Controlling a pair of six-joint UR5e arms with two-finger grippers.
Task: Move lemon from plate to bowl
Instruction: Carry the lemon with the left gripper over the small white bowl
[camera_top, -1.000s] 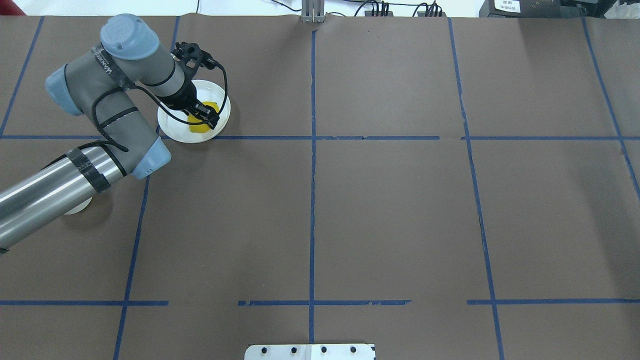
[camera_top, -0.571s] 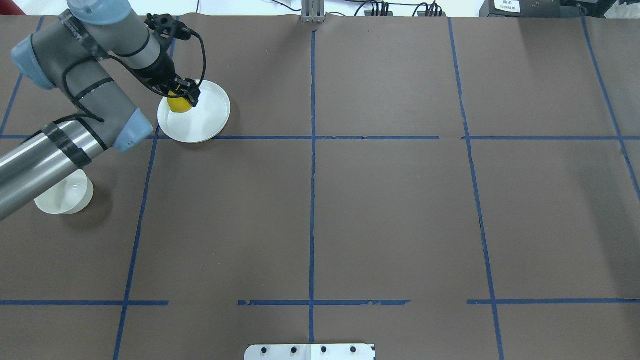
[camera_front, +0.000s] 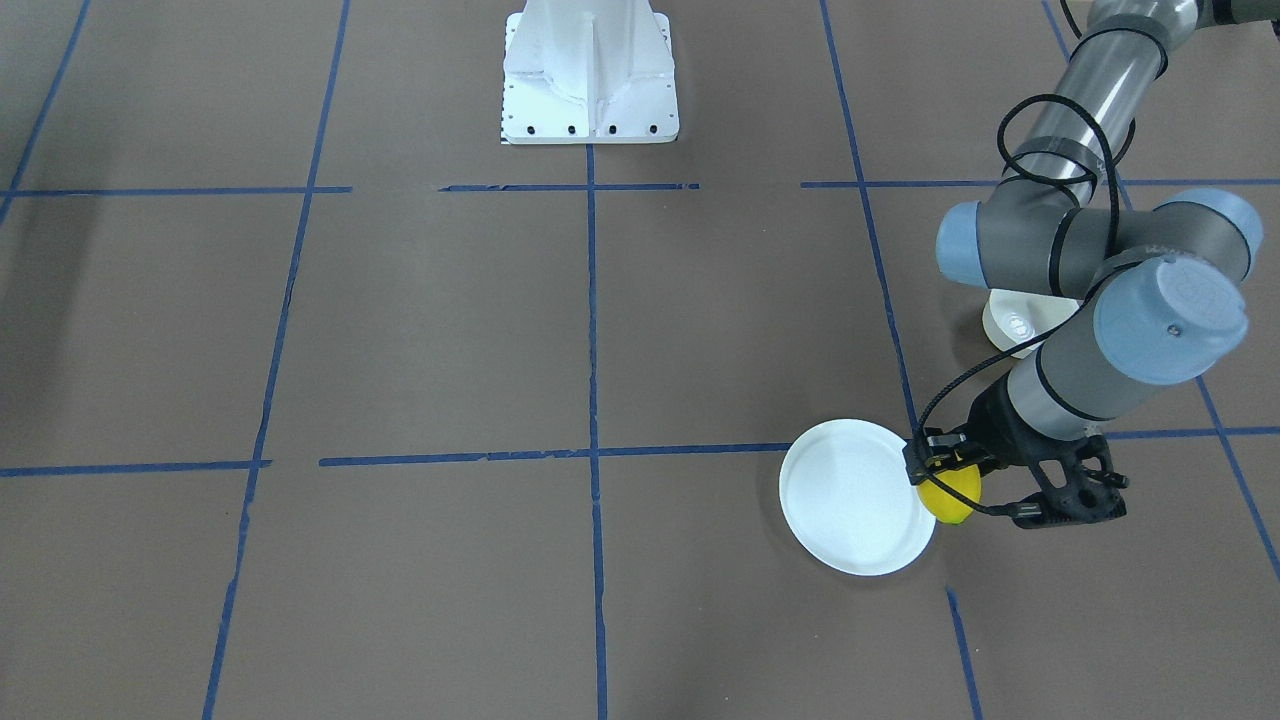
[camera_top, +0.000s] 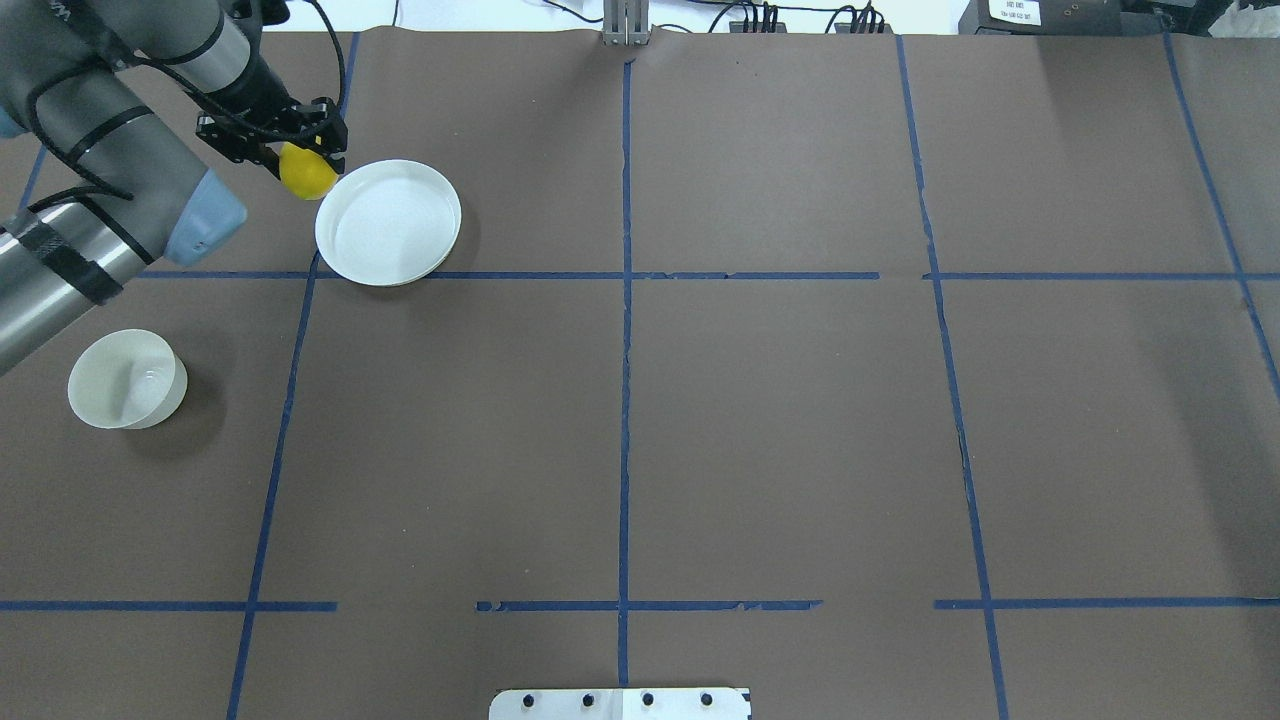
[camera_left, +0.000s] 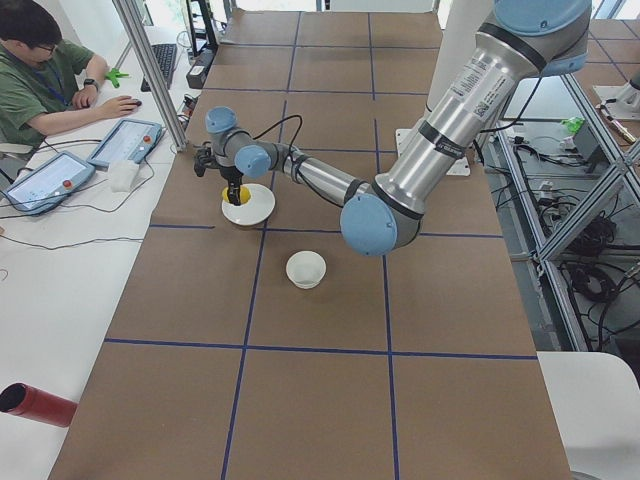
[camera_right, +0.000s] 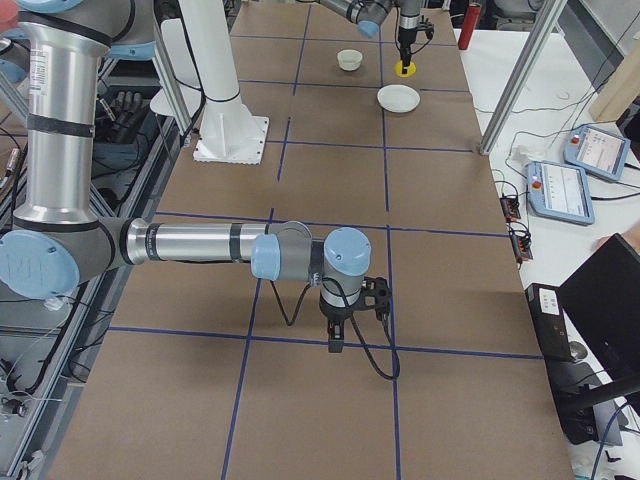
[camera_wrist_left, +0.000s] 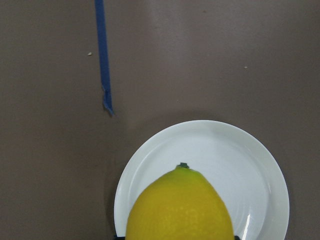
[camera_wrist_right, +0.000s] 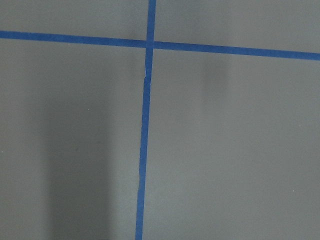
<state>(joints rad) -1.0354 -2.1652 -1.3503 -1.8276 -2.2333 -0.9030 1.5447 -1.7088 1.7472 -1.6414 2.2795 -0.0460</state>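
Observation:
I will use my left gripper to set the yellow lemon, now held just off the white plate, down inside the small white bowl (camera_front: 1045, 316), toward the bowl's side that is farther from the white robot base.
My left gripper (camera_top: 298, 158) is shut on the yellow lemon (camera_top: 308, 173) and holds it in the air just off the left rim of the white plate (camera_top: 388, 222). The plate has nothing on it. The front view shows the lemon (camera_front: 950, 494) in the gripper (camera_front: 944, 474) beside the plate (camera_front: 856, 497). In the left wrist view the lemon (camera_wrist_left: 180, 206) fills the lower middle, above the plate (camera_wrist_left: 252, 165). The small white bowl (camera_top: 127, 379) stands well in from the left table edge, nearer the robot than the plate. My right gripper (camera_right: 337, 338) hangs over bare table far away; I cannot tell its state.
Blue tape lines divide the brown table cover into squares. The white robot base (camera_front: 590, 75) is at the middle of the near edge. An operator (camera_left: 40, 60) sits with tablets along the far side. The right wrist view shows only tape lines.
The left gripper has lifted the lemon off the plate and carried it left and farther from the robot, past the plate's rim. The arm has swung away and uncovered the bowl.

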